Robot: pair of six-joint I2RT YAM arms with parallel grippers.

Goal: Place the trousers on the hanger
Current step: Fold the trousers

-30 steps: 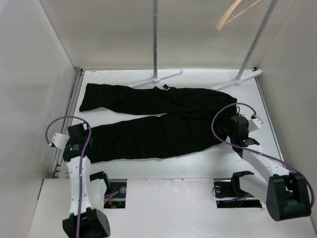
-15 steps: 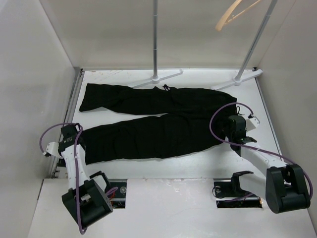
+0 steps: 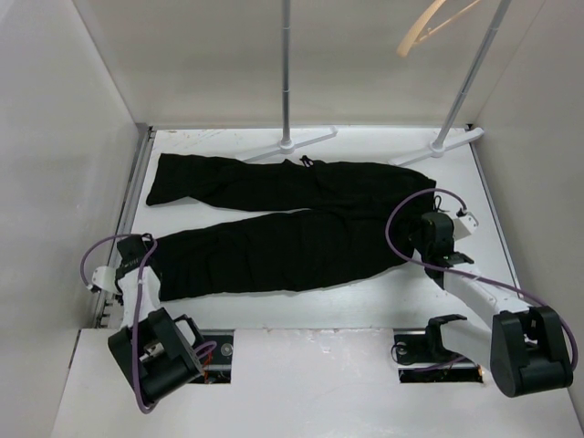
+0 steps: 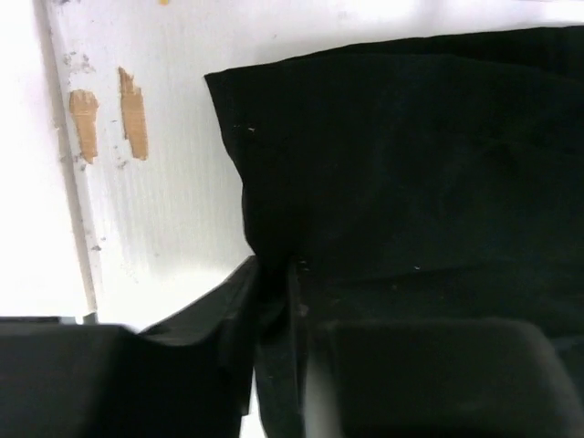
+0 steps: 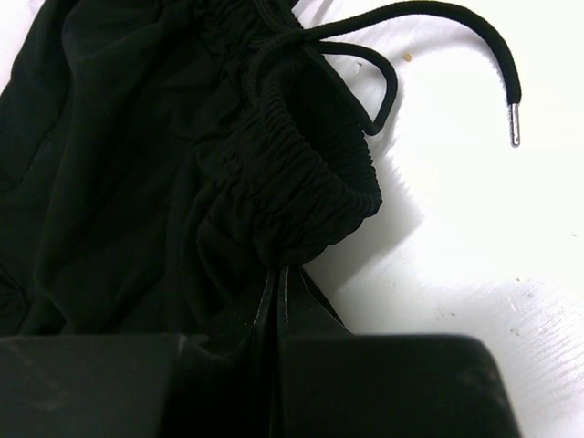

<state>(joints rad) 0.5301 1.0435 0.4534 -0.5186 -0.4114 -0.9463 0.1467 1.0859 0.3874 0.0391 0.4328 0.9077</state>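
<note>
My right gripper is to release the trousers' near waist corner on the far waist corner (image 3: 439, 167) next to the foot of the rack's pole.
The black trousers (image 3: 292, 219) lie flat on the white table (image 3: 365, 292), waist at the right, both legs running left. My left gripper (image 3: 149, 259) is at the cuff of the near leg; in the left wrist view it (image 4: 272, 278) is shut on the cuff's edge (image 4: 383, 164). My right gripper (image 3: 422, 245) is at the waist's near corner; in the right wrist view it (image 5: 277, 278) is shut on the gathered waistband (image 5: 301, 173). The pale wooden hanger (image 3: 427, 25) hangs high at the back right, far from both grippers.
Two white rack poles (image 3: 286, 73) (image 3: 470, 78) rise from feet on the table's far side, just behind the trousers. Walls close in left and right. A loose drawstring with a metal tip (image 5: 456, 23) lies beside the waistband. Tan tape marks (image 4: 132, 109) are on the table near the cuff.
The left arm has folded down and back towards its base, its wrist shifting slightly left and nearer at the cuff. The right arm and the trousers have barely moved.
</note>
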